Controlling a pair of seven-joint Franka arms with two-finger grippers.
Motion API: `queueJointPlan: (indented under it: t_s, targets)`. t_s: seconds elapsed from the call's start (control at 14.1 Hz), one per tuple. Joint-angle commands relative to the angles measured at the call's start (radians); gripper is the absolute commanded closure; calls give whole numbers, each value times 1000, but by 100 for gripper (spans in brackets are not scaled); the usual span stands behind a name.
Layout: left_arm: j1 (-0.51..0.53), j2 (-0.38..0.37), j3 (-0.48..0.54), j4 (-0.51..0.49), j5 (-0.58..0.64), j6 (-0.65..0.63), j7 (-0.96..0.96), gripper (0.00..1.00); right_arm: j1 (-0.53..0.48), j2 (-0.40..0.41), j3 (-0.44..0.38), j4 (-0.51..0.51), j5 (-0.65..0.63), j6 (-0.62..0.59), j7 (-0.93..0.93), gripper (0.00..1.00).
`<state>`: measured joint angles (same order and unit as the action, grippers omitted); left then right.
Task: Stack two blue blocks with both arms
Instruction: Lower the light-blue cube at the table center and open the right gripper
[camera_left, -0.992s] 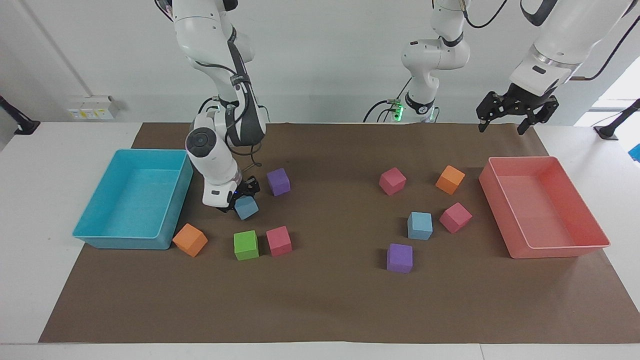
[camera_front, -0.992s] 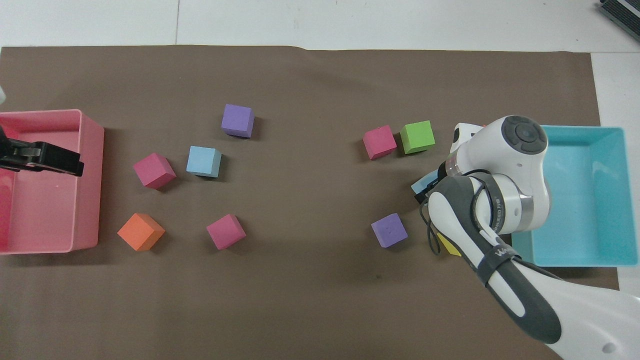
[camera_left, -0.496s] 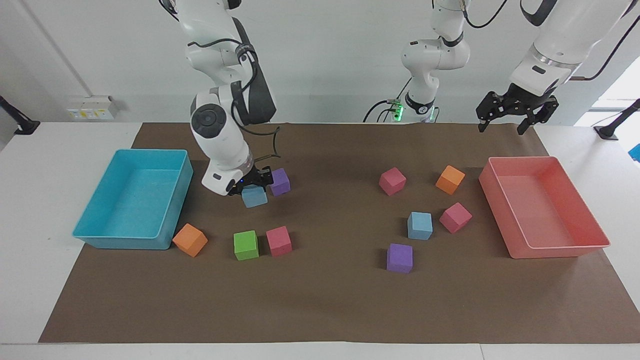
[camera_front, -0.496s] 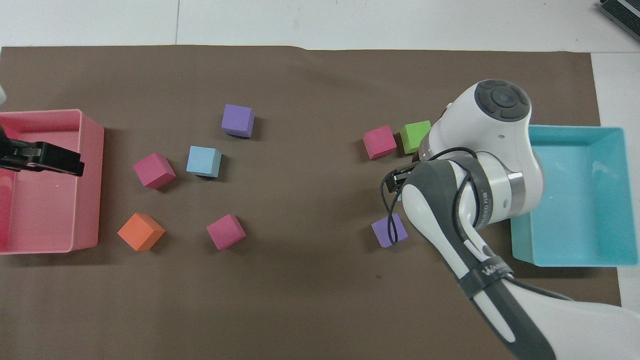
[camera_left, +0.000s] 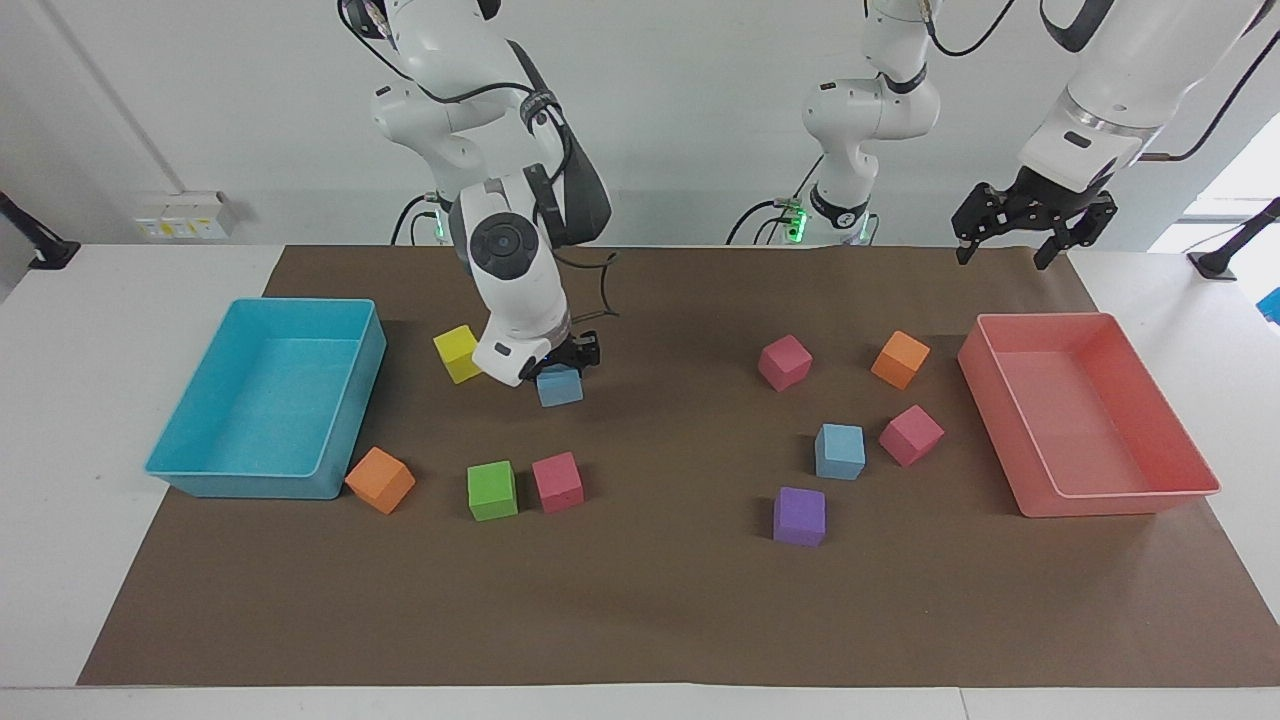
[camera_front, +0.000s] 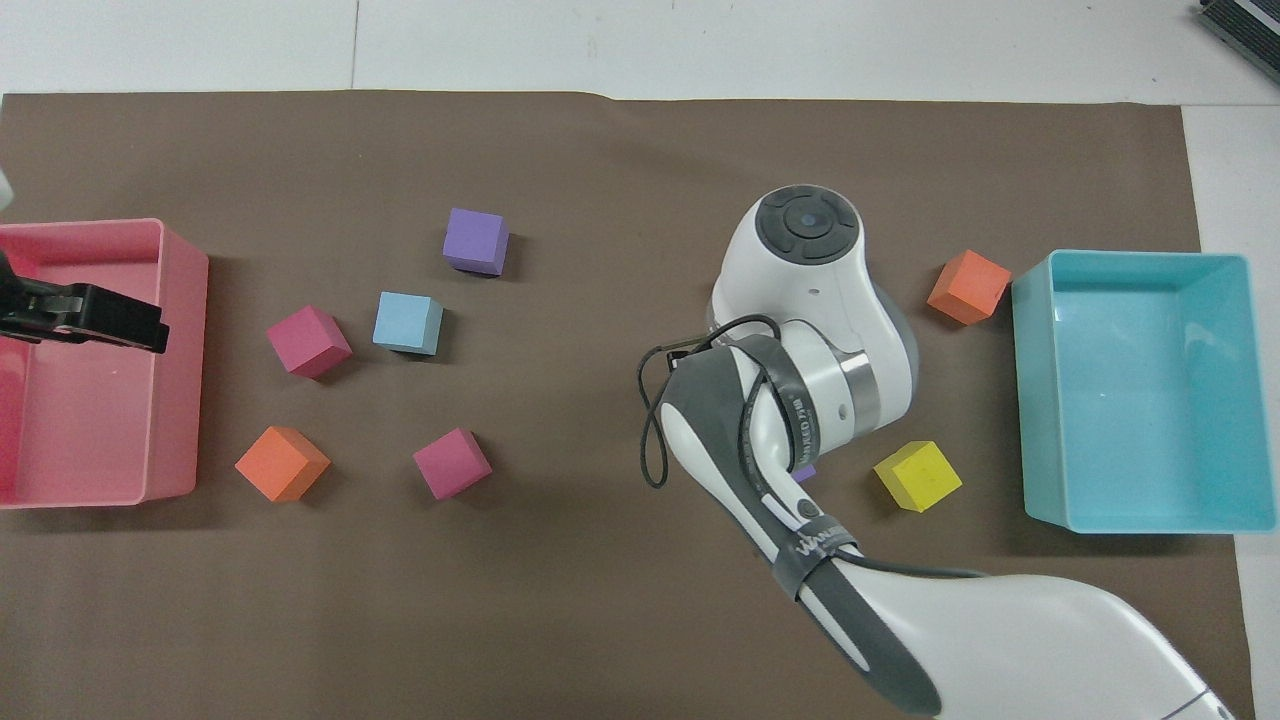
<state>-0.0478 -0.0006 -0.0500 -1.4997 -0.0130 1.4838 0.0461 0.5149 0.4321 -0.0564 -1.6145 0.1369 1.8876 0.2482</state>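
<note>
My right gripper is going to put the blue block down on the mat (camera_front: 617, 384), between the other blue block and the yellow cube.
My right gripper (camera_left: 566, 362) is shut on one blue block (camera_left: 559, 386) and holds it just above the brown mat, toward the right arm's end. In the overhead view the arm hides that block. The second blue block (camera_left: 839, 451) sits on the mat toward the left arm's end, beside a pink cube (camera_left: 911, 435); it also shows in the overhead view (camera_front: 408, 323). My left gripper (camera_left: 1002, 256) hangs open and empty in the air over the pink tray's (camera_left: 1120, 503) end nearest the robots; it also shows in the overhead view (camera_front: 90, 318).
A turquoise tray (camera_left: 250, 486) stands at the right arm's end. Yellow (camera_left: 458, 353), orange (camera_left: 380, 480), green (camera_left: 492, 490) and pink (camera_left: 557, 482) cubes lie near it. Pink (camera_left: 785, 362), orange (camera_left: 900, 359) and purple (camera_left: 800, 516) cubes surround the second blue block.
My right gripper has lifted the blue block off the mat and carried it toward the table's middle, uncovering the yellow cube. The left arm has not moved.
</note>
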Motion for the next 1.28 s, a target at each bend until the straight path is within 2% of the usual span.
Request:
queueJointPlan:
  t_s: [0.0,0.14,0.5,0.78,1.2]
  targets:
    - [3,-26,1,-27,-10,0,0,0,27,77,0,99,16,10,63,100]
    - [3,-26,-1,-25,-10,1,0,0,36,80,0,96,47,42,83,100]
    - [3,-24,1,-24,-10,3,1,0,95,152,0,94,47,151,115,100]
    - [3,-24,-1,-24,-10,3,1,0,117,157,0,82,58,243,131,100]
    - [2,-24,1,-25,-10,3,1,0,134,160,0,41,41,307,174,100]
